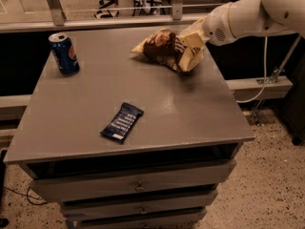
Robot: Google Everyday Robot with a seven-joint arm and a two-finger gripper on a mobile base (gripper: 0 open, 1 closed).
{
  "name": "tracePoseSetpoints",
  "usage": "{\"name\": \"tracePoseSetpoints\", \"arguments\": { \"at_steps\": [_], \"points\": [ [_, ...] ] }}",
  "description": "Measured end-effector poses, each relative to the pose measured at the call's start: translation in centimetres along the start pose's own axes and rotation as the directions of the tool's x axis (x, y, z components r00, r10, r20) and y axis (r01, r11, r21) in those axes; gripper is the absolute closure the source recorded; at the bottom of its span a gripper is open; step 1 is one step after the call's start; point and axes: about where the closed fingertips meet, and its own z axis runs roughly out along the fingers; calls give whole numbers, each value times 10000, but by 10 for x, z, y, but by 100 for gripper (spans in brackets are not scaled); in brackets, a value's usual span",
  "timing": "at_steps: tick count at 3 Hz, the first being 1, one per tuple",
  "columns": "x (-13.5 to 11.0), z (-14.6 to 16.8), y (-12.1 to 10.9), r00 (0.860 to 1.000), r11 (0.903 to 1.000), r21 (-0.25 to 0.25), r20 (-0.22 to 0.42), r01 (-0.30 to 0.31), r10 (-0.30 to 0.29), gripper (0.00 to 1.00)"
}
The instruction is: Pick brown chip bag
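Next, my gripper will rise without the brown chip bag, which will be left on the grey tabletop (167, 63), beyond the dark-blue bar wrapper.
The brown chip bag (159, 46), dark brown with pale yellow ends, hangs tilted just above the far right part of the grey tabletop (190, 113), with its shadow on the surface below. My gripper (191, 38) reaches in from the right on the white arm and is shut on the bag's right end. The bag's left end points toward the back middle of the table.
A blue soda can (64, 54) stands at the far left. A flat dark-blue bar wrapper (122, 122) lies near the front middle. Drawers (138, 187) sit under the tabletop. A rail (95, 23) runs behind, and a cable (259, 87) hangs at the right.
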Motion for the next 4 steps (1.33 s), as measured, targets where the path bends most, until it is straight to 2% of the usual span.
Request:
{"name": "tracePoseSetpoints", "arguments": {
  "at_steps": [1, 2, 3, 4],
  "points": [
    [4, 0, 8, 10000, 9998, -201, -76, 54, -55, 100],
    [-19, -5, 18, 9986, 9979, -506, 368, 402, -383, 100],
    [-65, -17, 23, 9860, 9877, -370, 753, 1521, -1490, 100],
    [-113, -37, 26, 9647, 9725, -87, 1290, 2328, -2298, 100]
  ]
}}
